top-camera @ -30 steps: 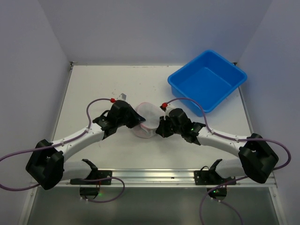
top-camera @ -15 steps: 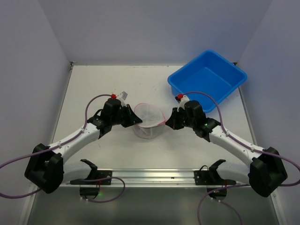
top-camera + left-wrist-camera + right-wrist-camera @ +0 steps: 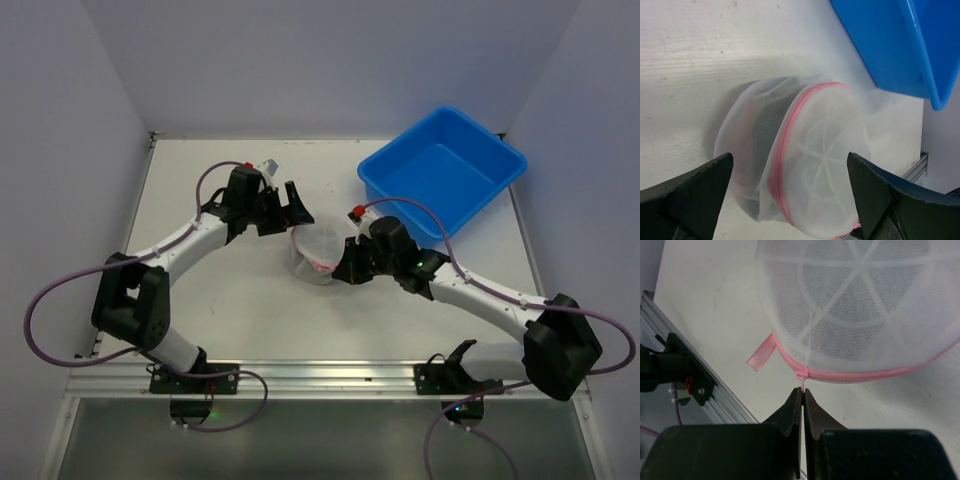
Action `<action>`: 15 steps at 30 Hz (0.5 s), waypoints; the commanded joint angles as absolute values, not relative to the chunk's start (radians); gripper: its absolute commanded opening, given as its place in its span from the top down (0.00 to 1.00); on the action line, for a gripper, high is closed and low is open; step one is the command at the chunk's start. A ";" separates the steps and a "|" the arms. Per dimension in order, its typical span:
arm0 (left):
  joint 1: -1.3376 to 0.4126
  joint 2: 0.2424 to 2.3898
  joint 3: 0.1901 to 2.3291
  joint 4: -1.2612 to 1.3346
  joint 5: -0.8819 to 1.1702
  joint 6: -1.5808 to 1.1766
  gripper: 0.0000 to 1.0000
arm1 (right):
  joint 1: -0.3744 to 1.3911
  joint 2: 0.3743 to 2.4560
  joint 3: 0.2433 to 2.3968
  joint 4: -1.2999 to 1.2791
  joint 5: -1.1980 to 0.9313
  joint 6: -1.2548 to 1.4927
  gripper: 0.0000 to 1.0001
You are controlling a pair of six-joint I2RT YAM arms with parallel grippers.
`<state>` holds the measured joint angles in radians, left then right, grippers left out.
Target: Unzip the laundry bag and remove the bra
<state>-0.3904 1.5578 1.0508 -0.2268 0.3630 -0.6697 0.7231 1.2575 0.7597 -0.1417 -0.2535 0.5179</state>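
I will pinch the laundry bag's pink trim [image 3: 776, 181] with my left gripper to steady it before unzipping, since my right gripper holds the laundry bag only by its zipper pull.
The laundry bag [image 3: 316, 252], a round white mesh pouch with pink trim, sits mid-table, tilted on its side. My left gripper [image 3: 296, 206] hovers just behind it, open; in the left wrist view the laundry bag [image 3: 815, 165] lies beyond the wide-spread left gripper [image 3: 790, 165], untouched by either finger. My right gripper [image 3: 346, 268] is at the bag's right side, shut on the pink zipper pull [image 3: 803, 382] at the rim of the laundry bag [image 3: 860, 305]. The zipper line looks closed along the visible rim. The bra is hidden.
A blue plastic bin [image 3: 441, 171] stands at the back right, close behind the bag, and shows as the blue plastic bin [image 3: 890, 45] in the left wrist view. A pink ribbon loop [image 3: 761, 354] sticks out beside the zipper pull. The table's metal front rail [image 3: 320, 375] runs along the near edge.
My left gripper has opened, let go of the bag and drawn back toward the far left. My right gripper, still pinching the pull, has moved left and slightly toward the front, shifting the rim of the bag.
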 commanded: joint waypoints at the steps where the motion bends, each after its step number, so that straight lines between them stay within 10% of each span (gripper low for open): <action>1: -0.379 1.520 1.083 -0.258 0.324 -0.742 0.00 | 0.744 1.327 0.831 -0.025 -0.230 0.638 1.00; 15: -0.511 1.230 0.818 -0.241 0.106 -0.999 0.12 | 0.825 1.476 0.916 0.066 -0.175 0.675 1.00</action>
<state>-0.4652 1.2350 0.8474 -0.2714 0.1688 -0.9115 0.8185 1.4605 0.8749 0.0090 -0.2100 0.6556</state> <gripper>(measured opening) 0.907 0.012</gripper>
